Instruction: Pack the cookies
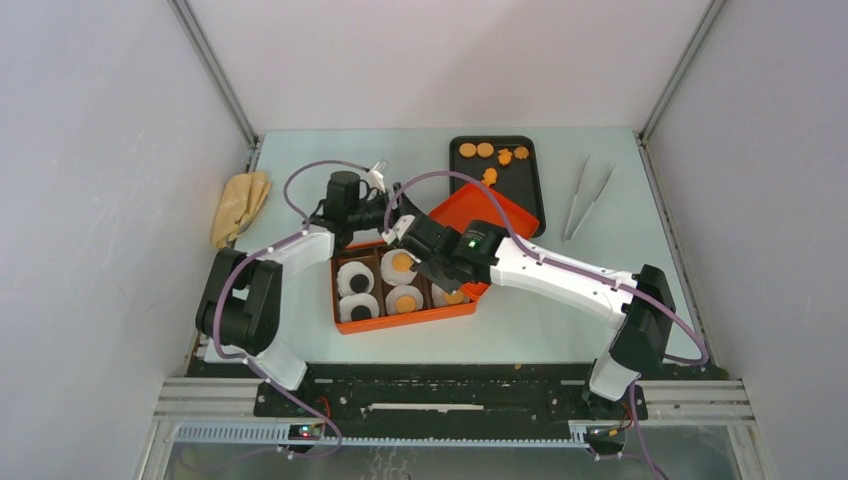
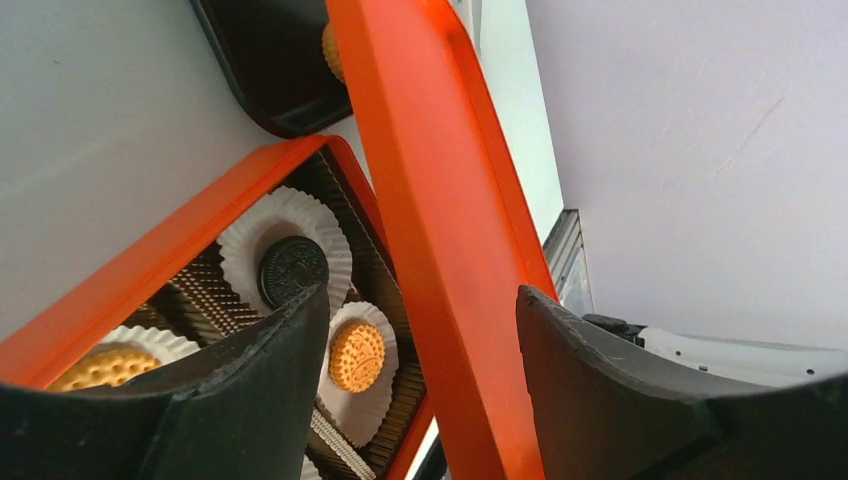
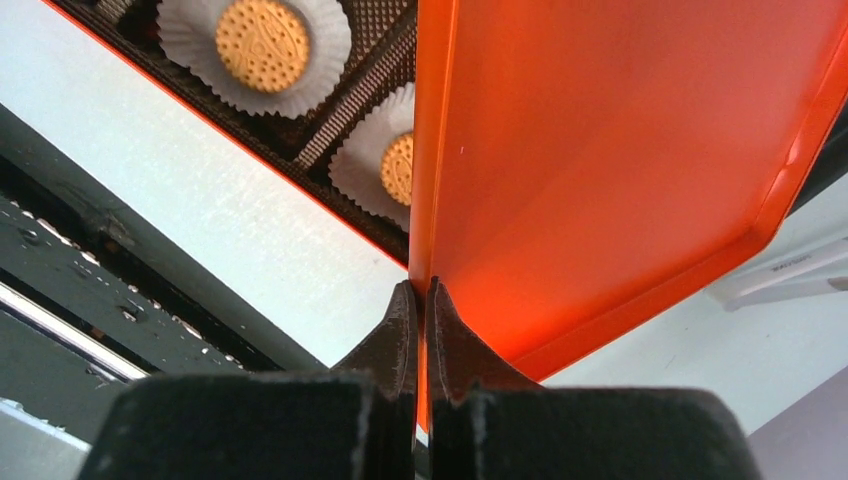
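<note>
The orange lid's inside faces up and the robot's right gripper pinches only the lid's rim, so it should grip across the lid's side (image 2: 412,210) and flip the lid over.
An orange box (image 1: 400,318) holds white paper liners with cookies in them, orange (image 1: 405,303) and black (image 1: 359,285). More orange cookies (image 1: 468,150) lie on a black tray (image 1: 530,190) at the back. My right gripper (image 1: 430,262) is shut on the edge of the orange lid (image 3: 620,140), pads (image 3: 400,325) pinching its rim, and holds it tilted over the box's right side. My left gripper (image 2: 420,300) is open, its jaws astride the lid's (image 2: 440,230) other edge. Below it I see a black cookie (image 2: 293,270) and an orange one (image 2: 357,355) in liners.
Metal tweezers (image 1: 588,198) lie on the table right of the black tray. A crumpled tan cloth (image 1: 240,205) sits at the far left by the wall. White walls enclose the table on three sides.
</note>
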Tool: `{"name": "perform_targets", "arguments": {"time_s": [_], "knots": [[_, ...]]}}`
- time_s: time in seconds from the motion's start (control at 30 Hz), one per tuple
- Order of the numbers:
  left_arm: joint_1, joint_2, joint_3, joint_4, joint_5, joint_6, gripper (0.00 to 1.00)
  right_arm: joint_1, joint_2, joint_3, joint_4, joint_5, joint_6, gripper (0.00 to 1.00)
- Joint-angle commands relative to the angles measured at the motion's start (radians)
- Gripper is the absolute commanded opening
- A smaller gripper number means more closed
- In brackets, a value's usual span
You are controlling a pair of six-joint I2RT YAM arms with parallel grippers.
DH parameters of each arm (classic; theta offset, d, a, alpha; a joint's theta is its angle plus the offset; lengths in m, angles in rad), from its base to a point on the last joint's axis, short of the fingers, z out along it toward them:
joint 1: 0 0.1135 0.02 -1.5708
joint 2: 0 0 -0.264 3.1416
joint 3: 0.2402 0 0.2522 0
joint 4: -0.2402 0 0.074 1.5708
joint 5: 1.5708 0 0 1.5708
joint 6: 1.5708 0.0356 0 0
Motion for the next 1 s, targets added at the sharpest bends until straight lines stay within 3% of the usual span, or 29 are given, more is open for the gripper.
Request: {"name": "perform_targets", "arguments": {"time_s": [0.0, 0.13, 0.3, 0.43, 0.47, 0.6, 0.7, 0.97], "knots": [[-0.029, 0.022, 0.014, 0.053, 0.042, -0.012, 0.73, 0.022, -0.004, 0.090, 0.042, 0.070, -0.068, 0.00], [-0.052, 0.061, 0.017, 0.091, 0.052, -0.043, 0.70, 0.028, -0.006, 0.108, 0.052, 0.034, -0.081, 0.00], [-0.071, 0.097, 0.063, 0.117, 0.070, -0.100, 0.28, 0.034, -0.004, 0.086, 0.077, 0.057, -0.071, 0.00], [-0.072, 0.096, 0.087, 0.103, 0.070, -0.115, 0.02, 0.043, -0.040, 0.021, 0.131, 0.147, -0.053, 0.00], [-0.071, 0.096, 0.090, 0.084, 0.062, -0.111, 0.00, 0.048, -0.048, 0.010, 0.140, 0.177, -0.049, 0.02], [-0.071, 0.100, 0.128, -0.016, 0.040, -0.079, 0.00, 0.092, -0.078, -0.042, 0.187, 0.334, -0.053, 0.37], [-0.071, 0.094, 0.180, -0.119, 0.017, -0.037, 0.00, 0.154, -0.081, -0.072, 0.210, 0.458, -0.074, 0.52], [-0.071, 0.072, 0.309, -0.317, -0.008, 0.010, 0.00, 0.226, 0.019, -0.117, 0.255, 0.641, -0.076, 0.57]]}}
